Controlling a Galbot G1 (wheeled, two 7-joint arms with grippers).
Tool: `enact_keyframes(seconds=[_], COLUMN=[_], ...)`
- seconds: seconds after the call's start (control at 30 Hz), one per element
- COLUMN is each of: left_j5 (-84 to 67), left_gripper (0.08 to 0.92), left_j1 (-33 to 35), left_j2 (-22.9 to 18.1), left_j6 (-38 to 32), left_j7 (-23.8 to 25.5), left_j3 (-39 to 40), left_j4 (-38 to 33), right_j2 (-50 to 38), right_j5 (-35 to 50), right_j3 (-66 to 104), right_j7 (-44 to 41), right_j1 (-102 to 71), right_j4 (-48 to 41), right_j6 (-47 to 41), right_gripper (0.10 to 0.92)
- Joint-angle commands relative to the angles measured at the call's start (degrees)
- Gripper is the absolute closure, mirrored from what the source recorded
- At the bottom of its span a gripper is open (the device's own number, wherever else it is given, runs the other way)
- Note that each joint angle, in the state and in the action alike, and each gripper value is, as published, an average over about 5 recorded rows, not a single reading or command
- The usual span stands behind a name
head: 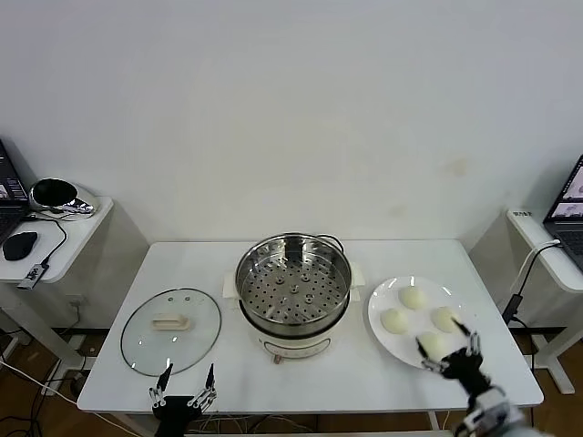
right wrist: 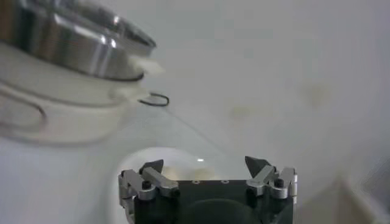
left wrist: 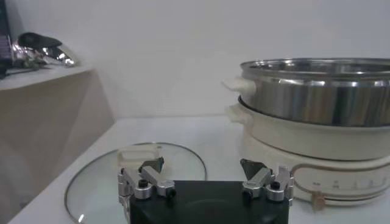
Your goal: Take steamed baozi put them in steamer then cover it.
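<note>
I should next move my right gripper to the farthest baozi (head: 413, 298) on the white plate, the one nearest the wall, and close it around the sides of that baozi.
Four cream-white baozi sit on a white plate (head: 387, 341) at the table's right; the nearest one (head: 434, 345) lies just beyond my right gripper (head: 448, 349), which is open and empty over the plate's near edge. In the right wrist view my right gripper (right wrist: 205, 164) stands open over the plate (right wrist: 146, 163). The steel steamer (head: 293, 284) stands uncovered mid-table, its perforated tray bare. The glass cover (head: 171, 329) lies flat at the left. My left gripper (head: 189, 373) is open at the table's near edge, just before the cover (left wrist: 97, 182).
Side tables flank the main table: the left one (head: 68, 241) holds a mouse and a shiny helmet-like object, the right one (head: 547, 246) a laptop. A wall stands behind. The steamer (left wrist: 317, 103) fills the left wrist view's right side.
</note>
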Motion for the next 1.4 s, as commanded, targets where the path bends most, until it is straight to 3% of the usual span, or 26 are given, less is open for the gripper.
enact_keyframes(seconds=[0.03, 0.33, 0.67, 1.07, 1.4], left_j5=[1.5, 4.3, 6.2, 7.9, 9.3], left_gripper=[0.177, 0.177, 0.177, 0.177, 0.177], left_j1=[0.2, 0.9, 0.8, -0.1, -0.2], left_j2=[-0.1, -1.3, -1.6, -1.6, -1.3], left_j6=[0.2, -2.0, -2.0, -2.9, -3.8], left_j7=[0.6, 0.5, 0.5, 0.7, 0.8], left_j3=[-0.3, -0.3, -1.4, -2.8, -4.1], left_j4=[-0.1, -0.3, 0.1, 0.6, 0.7], right_j2=[-13.6, -19.5, -13.4, -1.4, 5.5], right_j5=[-7.7, -10.5, -9.0, -9.6, -12.1], right_j3=[0.9, -24.0, -54.0, -64.8, -67.5], right_j7=[-8.7, -28.0, -40.1, -41.3, -41.9], right_j1=[9.1, 34.5, 62.1, 70.5, 73.5], right_j4=[-3.8, -16.1, -33.1, -47.9, -55.4], right_j6=[-3.8, -1.9, 1.5, 4.3, 6.4], right_gripper=[0.203, 0.203, 0.203, 0.203, 0.203])
